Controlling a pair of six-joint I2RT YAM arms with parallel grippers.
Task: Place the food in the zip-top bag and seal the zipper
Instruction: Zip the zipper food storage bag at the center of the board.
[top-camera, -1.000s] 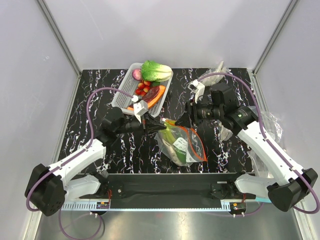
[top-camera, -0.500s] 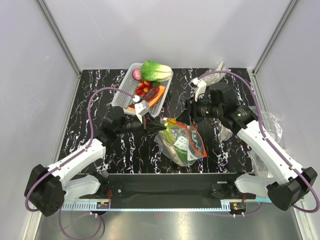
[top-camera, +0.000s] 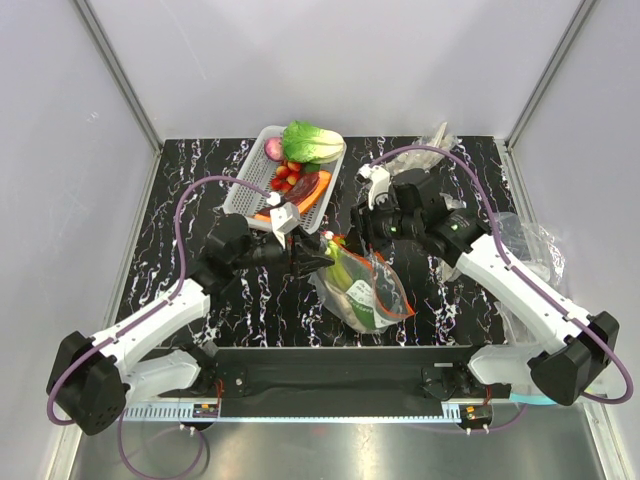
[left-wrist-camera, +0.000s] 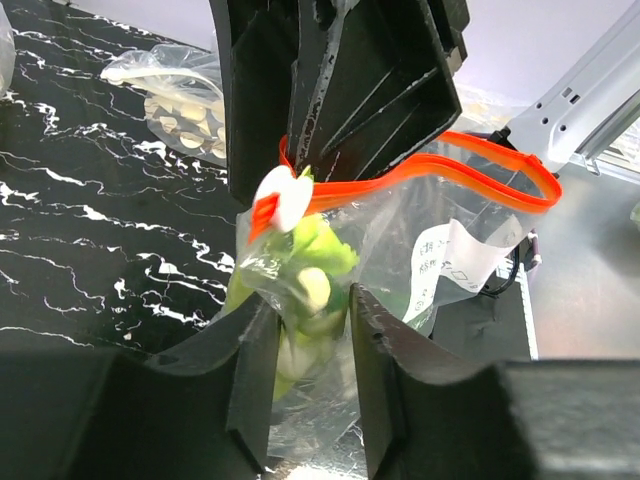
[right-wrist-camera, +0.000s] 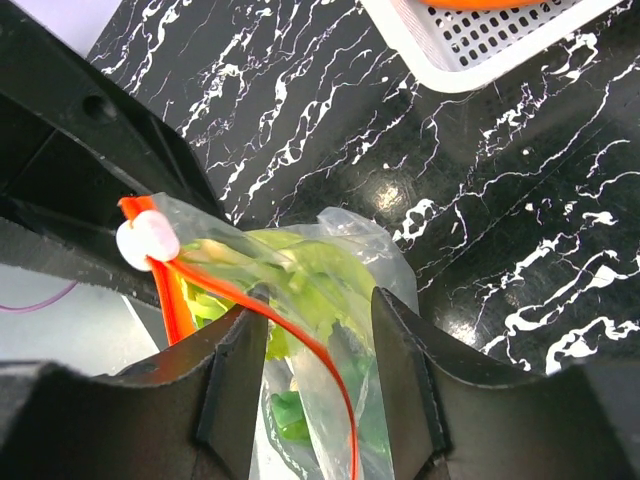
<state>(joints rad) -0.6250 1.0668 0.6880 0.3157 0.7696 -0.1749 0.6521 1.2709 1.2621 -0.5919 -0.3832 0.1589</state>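
Observation:
Green food pokes up at the zipper by the slider, so next my left gripper regrips closer to the slider (left-wrist-camera: 285, 245) while my right gripper tucks the food in.
The zip-top bag (top-camera: 372, 295) lies at the table's middle with its mouth end raised. It holds the food (top-camera: 349, 283), green and pale pieces seen through the plastic (left-wrist-camera: 310, 260) (right-wrist-camera: 300, 265). Its red-orange zipper (left-wrist-camera: 450, 170) (right-wrist-camera: 300, 320) ends at a white slider (left-wrist-camera: 283, 200) (right-wrist-camera: 147, 240). My left gripper (top-camera: 318, 250) (left-wrist-camera: 312, 300) is open around the bag's corner below the slider, with food between the fingers. My right gripper (top-camera: 352, 237) (right-wrist-camera: 318, 305) is open and straddles the mouth from the other side. The zipper touches its left finger (right-wrist-camera: 245, 340).
A white basket (top-camera: 245, 190) at the back holds a leafy cabbage (top-camera: 312, 142), small red pieces (top-camera: 288, 175) and an orange piece; its corner shows in the right wrist view (right-wrist-camera: 480, 50). Wrinkly clear bags lie at the right edge (top-camera: 535, 250) and back (top-camera: 440, 135).
My right gripper has moved left and down onto the bag's mouth end. My left gripper has stayed nearly in place at the bag corner, and its fingers have opened.

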